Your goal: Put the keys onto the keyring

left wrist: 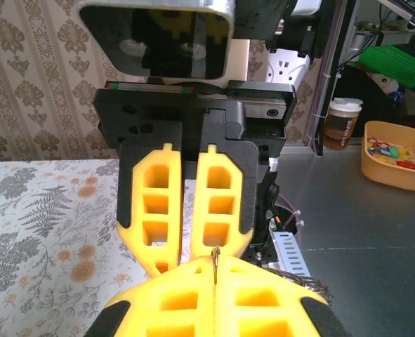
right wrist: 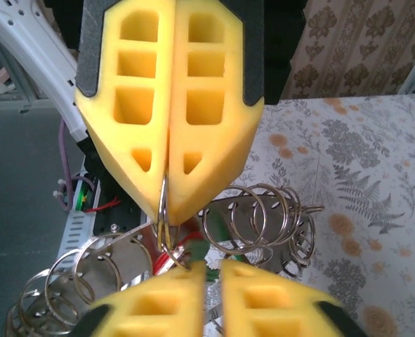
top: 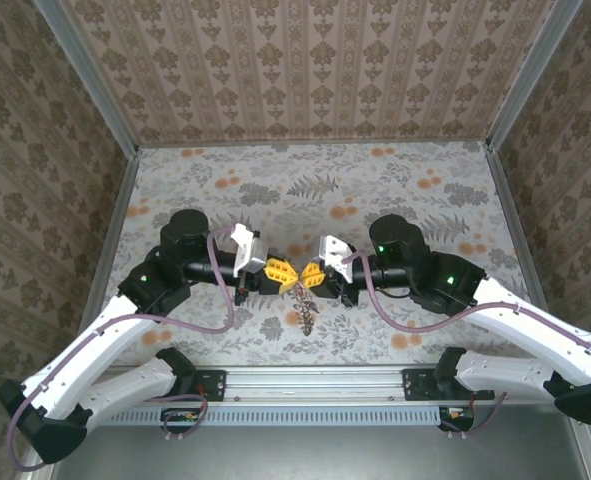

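Note:
The keyring's wire loop is next to the finger of the robot's right gripper, outside that gripper's gap, so the right gripper will back away, open wide and close around the keyring's wire loop (right wrist: 166, 235).
My left gripper (top: 283, 271) and right gripper (top: 313, 273) meet tip to tip above the middle of the table. The keyring (top: 303, 312) hangs below them as a dark coiled bundle. In the right wrist view the left gripper (right wrist: 166, 205) is shut on a thin wire loop of the keyring (right wrist: 263, 214), whose silver coils spread behind. A red tag (right wrist: 166, 257) and a green tag (right wrist: 199, 250) of the keys hang just beyond my right gripper (right wrist: 213, 272), whose fingers stand apart with nothing clamped. In the left wrist view the left gripper (left wrist: 216, 270) pinches the wire edge-on.
The floral tablecloth (top: 395, 190) stretches to patterned walls at the back and sides. A metal rail (top: 315, 385) runs along the near edge. Off the table, an orange bin (left wrist: 397, 165) and a cup (left wrist: 342, 123) stand on a grey surface.

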### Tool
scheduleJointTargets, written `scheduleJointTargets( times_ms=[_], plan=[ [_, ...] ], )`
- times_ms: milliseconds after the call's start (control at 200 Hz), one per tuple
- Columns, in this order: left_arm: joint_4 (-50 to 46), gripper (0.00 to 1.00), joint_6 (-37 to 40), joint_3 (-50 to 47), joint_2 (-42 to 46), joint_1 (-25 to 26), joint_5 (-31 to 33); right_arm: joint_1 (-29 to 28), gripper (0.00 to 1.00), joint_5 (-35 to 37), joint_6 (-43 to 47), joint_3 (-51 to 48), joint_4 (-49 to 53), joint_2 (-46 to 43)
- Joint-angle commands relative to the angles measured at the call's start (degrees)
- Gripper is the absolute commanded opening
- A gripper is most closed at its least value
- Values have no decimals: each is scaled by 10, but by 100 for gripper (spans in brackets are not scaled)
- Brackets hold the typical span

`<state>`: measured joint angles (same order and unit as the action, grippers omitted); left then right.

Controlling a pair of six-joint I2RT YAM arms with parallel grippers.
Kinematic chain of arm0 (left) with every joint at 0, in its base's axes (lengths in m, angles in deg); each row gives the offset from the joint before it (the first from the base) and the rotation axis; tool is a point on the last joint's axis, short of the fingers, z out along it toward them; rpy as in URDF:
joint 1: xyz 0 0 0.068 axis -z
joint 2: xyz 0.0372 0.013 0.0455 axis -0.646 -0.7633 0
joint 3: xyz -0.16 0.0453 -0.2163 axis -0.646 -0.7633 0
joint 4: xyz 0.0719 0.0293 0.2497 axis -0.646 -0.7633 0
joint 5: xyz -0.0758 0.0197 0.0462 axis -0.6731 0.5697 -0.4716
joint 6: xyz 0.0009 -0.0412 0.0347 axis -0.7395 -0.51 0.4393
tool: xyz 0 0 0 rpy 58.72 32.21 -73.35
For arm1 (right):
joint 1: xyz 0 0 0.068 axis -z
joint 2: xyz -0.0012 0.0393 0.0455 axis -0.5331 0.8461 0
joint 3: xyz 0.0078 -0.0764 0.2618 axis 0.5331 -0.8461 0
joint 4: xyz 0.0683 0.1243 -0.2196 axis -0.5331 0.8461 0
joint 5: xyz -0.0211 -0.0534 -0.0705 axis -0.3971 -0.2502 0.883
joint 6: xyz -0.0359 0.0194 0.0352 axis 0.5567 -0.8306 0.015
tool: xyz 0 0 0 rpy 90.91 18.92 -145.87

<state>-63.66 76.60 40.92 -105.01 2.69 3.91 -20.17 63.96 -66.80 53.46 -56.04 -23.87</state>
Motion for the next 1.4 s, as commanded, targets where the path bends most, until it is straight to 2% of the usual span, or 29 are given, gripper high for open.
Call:
scheduleJointTargets(
  times_ms=[0,115,365,845,1125,1275,1395],
  plan=[
    [33,0,-13,-4,17,-9,-29,1,32,14,-14,-17,-25,-35],
    [45,0,-23,-8,22,-14,-41,3,40,10,-23,-34,-44,-68],
    [55,0,-36,-8,23,-13,-56,3,40,-25,-22,-32,-78,-59],
    [60,0,-37,-10,23,-13,-60,4,8,-82,-23,-18,-89,-15],
    [67,0,-40,-15,27,-14,-60,3,3,-93,-35,-13,-105,3],
    [89,0,-52,-27,33,-16,-57,3,4,-67,-38,-17,-101,-13],
    [84,0,-48,-20,37,-20,-63,4,27,3,-28,-24,-86,-48]
  ],
)
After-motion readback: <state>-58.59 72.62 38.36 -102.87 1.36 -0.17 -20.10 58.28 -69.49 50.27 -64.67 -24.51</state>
